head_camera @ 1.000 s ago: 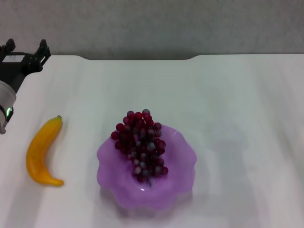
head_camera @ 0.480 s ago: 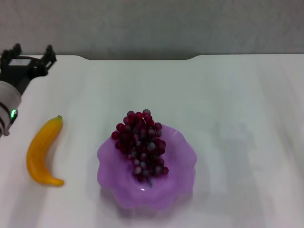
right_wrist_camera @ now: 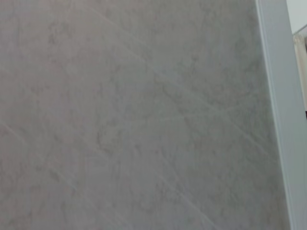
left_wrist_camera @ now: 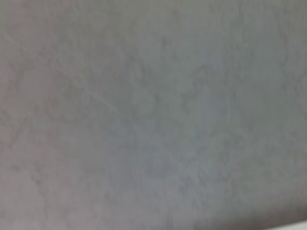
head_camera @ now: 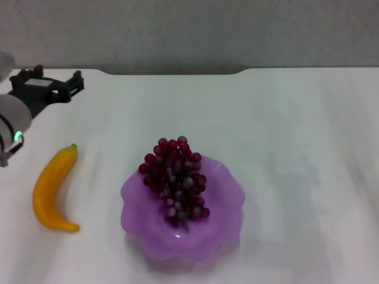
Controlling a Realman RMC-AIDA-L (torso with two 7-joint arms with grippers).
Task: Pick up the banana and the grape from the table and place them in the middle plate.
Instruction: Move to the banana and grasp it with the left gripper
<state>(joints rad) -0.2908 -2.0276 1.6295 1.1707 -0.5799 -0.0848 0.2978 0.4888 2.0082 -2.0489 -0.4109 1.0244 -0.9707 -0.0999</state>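
Note:
Next, I close my left gripper around the banana's yellow middle [head_camera: 46,190], between the green stem tip and the curved near end.
The banana [head_camera: 52,190] lies on the white table [head_camera: 284,130] at the near left, its green stem tip pointing away from me. To its right, the dark red grape [head_camera: 175,179] bunch rests inside the purple middle plate [head_camera: 225,204], its far end hanging over the rim. My left gripper [head_camera: 55,80] hovers at the far left, well beyond the banana, open with nothing between its fingers. Neither the right arm nor its gripper shows in any view. Both wrist views show mostly a plain grey surface.
The table's far edge has a shallow notch [head_camera: 172,71] against a grey wall. Nothing else stands on the tabletop around the plate.
My left gripper has swung to the right and come further into the head view. Banana, grape and plate have not moved.

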